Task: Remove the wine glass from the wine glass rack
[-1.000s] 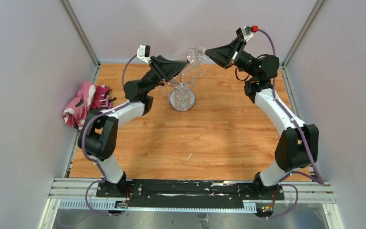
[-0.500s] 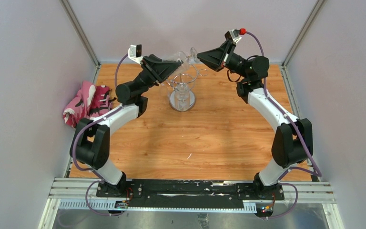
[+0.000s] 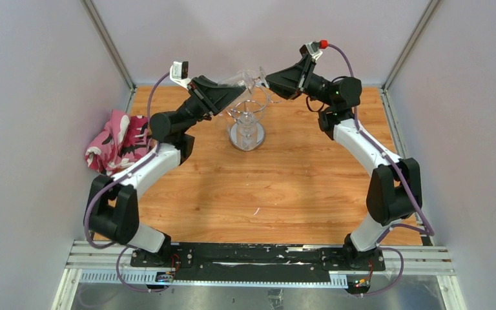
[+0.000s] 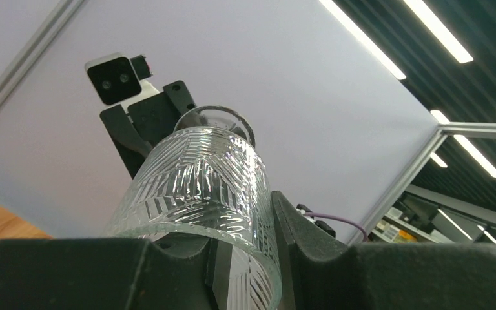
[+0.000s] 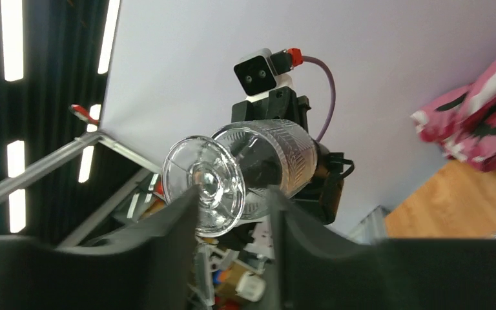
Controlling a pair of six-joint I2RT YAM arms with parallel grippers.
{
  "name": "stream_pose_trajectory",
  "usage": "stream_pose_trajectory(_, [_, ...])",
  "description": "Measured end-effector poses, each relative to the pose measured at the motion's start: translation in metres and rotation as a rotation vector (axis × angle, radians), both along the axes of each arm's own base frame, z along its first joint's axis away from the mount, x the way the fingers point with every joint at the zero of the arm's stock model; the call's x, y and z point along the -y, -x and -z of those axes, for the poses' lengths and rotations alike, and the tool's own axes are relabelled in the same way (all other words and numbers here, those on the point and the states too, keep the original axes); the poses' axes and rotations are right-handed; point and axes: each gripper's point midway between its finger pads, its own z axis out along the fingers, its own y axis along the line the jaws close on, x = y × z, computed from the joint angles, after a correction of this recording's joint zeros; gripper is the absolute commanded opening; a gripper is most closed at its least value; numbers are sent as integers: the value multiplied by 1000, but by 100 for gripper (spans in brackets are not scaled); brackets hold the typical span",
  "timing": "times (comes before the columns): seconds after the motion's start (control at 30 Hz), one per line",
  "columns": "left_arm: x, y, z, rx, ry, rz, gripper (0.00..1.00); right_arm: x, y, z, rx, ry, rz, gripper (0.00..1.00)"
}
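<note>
The robot's left gripper should release the wine glass, now on its side above the rack, on the wooden tabletop (image 3: 178, 127) between the pink and white cloth and the rack.
The wine glass (image 3: 248, 79) lies on its side in the air above the wine glass rack (image 3: 247, 123), a chrome wire stand on a round base at the table's back. My left gripper (image 3: 235, 84) is shut on the patterned bowl's rim (image 4: 200, 184), one finger inside and one outside the wall. My right gripper (image 3: 268, 81) faces it from the right. In the right wrist view its jaws (image 5: 229, 206) stand open on either side of the glass's round foot (image 5: 203, 184), which shows close to one finger.
A pink and white cloth (image 3: 117, 139) lies crumpled at the table's left edge. Grey walls close the table on three sides. The wooden tabletop (image 3: 284, 187) spreads between the arms and the rack.
Both grippers have shifted left with the glass. The left jaws have closed on the bowl's rim and the right jaws have opened off the glass.
</note>
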Motion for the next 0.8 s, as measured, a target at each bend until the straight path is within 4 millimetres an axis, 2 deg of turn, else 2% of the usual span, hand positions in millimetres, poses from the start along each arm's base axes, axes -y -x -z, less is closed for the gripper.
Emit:
stream_pose_trajectory(0.03, [0, 1, 0, -7, -22, -21, 0, -2, 3, 3, 5, 10, -16, 70])
stream_pose_trajectory(0.1, [-2, 6, -4, -11, -73, -73, 0, -7, 8, 6, 12, 17, -45, 82])
stream_pose_trajectory(0.2, [-12, 13, -15, -2, -156, -195, 0, -9, 10, 12, 7, 25, -71, 87])
stream_pose_trajectory(0.3, [-29, 21, -37, 28, -241, -356, 0, -7, 8, 18, 2, 29, -72, 87])
stream_pose_trajectory(0.4, [-53, 21, -64, 23, -342, -544, 0, 4, 1, 21, -2, 34, -52, 80])
stream_pose_trajectory(0.5, [-88, 5, -87, -34, -472, -788, 0, 26, -15, 26, -3, 49, 5, 70])
stream_pose_trajectory(0.53, [-105, -5, -91, -76, -542, -894, 0, 32, -20, 28, 2, 62, 28, 68])
stream_pose_trajectory(0.57, [-113, -10, -92, -93, -571, -943, 0, 39, -26, 31, 4, 83, 56, 66])
stream_pose_trajectory(0.67, [-147, -37, -80, -203, -745, -1137, 0, 54, -41, 44, 9, 186, 143, 66])
stream_pose_trajectory(0.7, [-156, -47, -69, -243, -812, -1184, 0, 57, -46, 45, 15, 235, 179, 68])
stream_pose_trajectory(0.8, [-177, -80, -16, -372, -1012, -1224, 0, 66, -58, 37, 83, 390, 323, 78])
